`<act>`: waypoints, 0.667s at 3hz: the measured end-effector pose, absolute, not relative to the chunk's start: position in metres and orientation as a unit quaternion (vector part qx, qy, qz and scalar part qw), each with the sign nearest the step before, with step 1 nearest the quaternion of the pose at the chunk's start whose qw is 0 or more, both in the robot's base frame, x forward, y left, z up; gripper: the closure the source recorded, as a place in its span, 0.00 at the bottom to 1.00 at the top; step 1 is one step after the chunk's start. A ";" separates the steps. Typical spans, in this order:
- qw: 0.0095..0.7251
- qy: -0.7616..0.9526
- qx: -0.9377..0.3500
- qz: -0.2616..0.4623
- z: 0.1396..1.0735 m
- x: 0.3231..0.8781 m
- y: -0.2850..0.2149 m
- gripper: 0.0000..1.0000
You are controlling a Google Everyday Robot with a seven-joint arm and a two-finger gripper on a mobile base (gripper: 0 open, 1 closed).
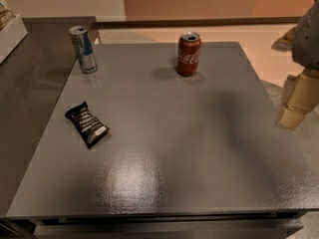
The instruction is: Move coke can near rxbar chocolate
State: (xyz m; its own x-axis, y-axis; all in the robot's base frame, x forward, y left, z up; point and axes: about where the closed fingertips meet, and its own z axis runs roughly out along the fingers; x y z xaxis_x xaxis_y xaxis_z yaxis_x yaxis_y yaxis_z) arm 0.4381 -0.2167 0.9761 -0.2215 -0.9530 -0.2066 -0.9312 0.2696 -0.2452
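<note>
The red coke can must move near the rxbar chocolate, so next I will grip its upper half (188,46).
The coke can (189,54) is a short red can with white script and a silver top, standing upright at the far middle of the grey table (164,153). The rxbar chocolate (86,124) is a small flat black wrapper with white lettering, lying at an angle near the table's left edge. My gripper (295,103) hangs at the right edge of the view, off the table's right side, well to the right of the can and nearer than it. It holds nothing that I can see.
A taller, slim silver-and-blue can (83,49) stands upright at the table's far left corner. A darker counter (25,78) adjoins on the left, with a white box (9,34) on it. A wall runs behind the table.
</note>
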 end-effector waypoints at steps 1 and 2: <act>0.160 0.781 -0.603 -0.035 0.977 0.438 -0.217 0.00; 0.172 0.787 -0.592 -0.032 0.975 0.452 -0.211 0.00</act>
State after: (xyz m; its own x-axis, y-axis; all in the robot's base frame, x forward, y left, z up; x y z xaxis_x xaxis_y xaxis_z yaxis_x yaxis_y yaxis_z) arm 0.4521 -0.2111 0.9748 -0.2406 -0.9422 -0.2331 -0.9200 0.2979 -0.2547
